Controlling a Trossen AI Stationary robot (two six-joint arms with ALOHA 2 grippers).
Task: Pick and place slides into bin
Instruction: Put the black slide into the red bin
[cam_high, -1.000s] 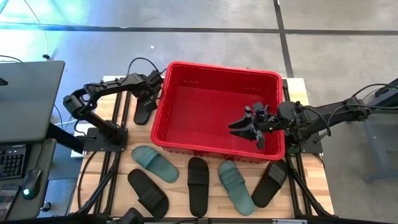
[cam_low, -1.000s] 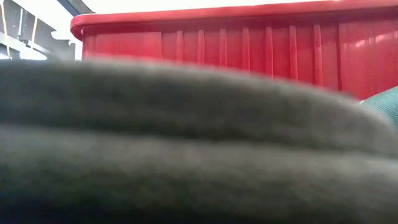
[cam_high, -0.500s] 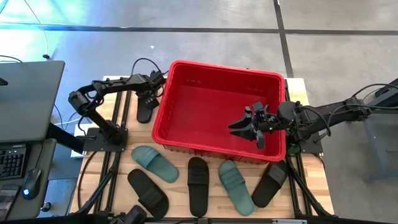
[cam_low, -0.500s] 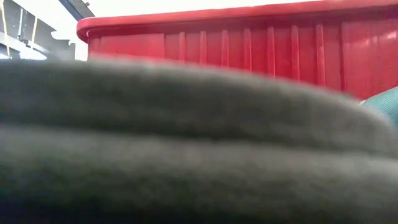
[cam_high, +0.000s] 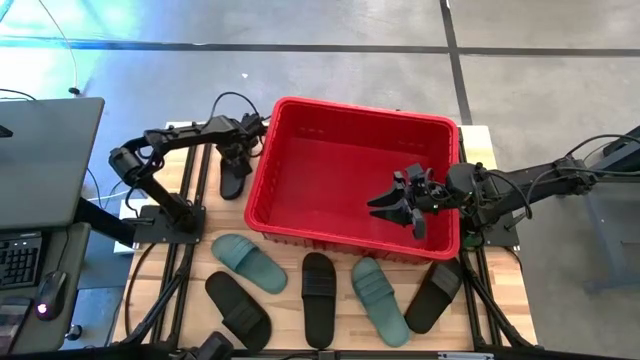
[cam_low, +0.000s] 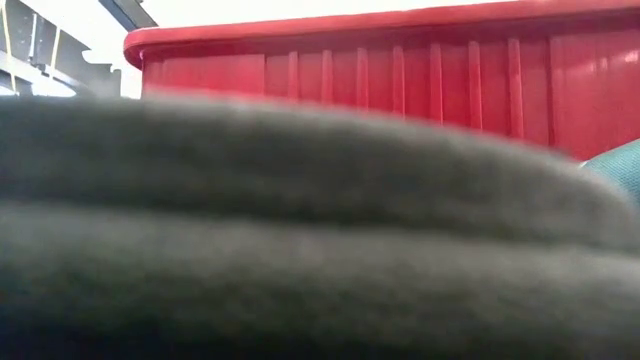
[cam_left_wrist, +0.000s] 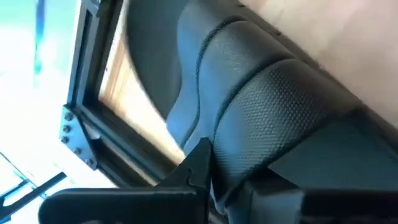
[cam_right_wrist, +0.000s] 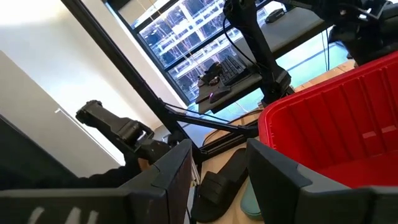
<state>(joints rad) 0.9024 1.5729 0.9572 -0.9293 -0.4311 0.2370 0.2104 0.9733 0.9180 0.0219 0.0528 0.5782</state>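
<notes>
I should set the black slide down on the bottom of the red bin, near the bin's side (cam_high: 306, 174) closest to my left gripper.
The red bin (cam_high: 352, 120) stands mid-table. A black slide (cam_high: 232, 178) lies flat on its sole on the table, left of the bin. My left gripper (cam_high: 240, 152) is down on it and shut, and its wrist view is filled by the slide's ribbed strap (cam_left_wrist: 261, 106). My right gripper (cam_high: 398, 208) hovers open and empty over the bin's right half. Along the near edge lie two teal slides (cam_high: 248, 262) (cam_high: 380, 300) and three black slides (cam_high: 238, 308) (cam_high: 318, 298) (cam_high: 434, 295). The low view shows a blurred dark slide (cam_low: 300, 230) in front of the bin wall (cam_low: 400, 70). My left gripper pinches the black slide's strap at its edge (cam_left_wrist: 231, 182) between its two fingers (cam_left_wrist: 194, 167). It comes from above, slanting from the table's left side. The slide lies on the table beside the bin's left wall.
The bin's thick rim (cam_high: 262, 160) runs close to the right of the held slide. Cables (cam_high: 225, 103) lie at the far left corner. A desk with a keyboard (cam_high: 20, 255) stands left of the table. The right arm's base sits by the bin's right wall (cam_high: 452, 180).
My left arm has stretched out toward the table's far edge, and its gripper has come down on the black slide beside the bin and shut on the strap. The slide has stayed on the table. My right gripper has kept still.
</notes>
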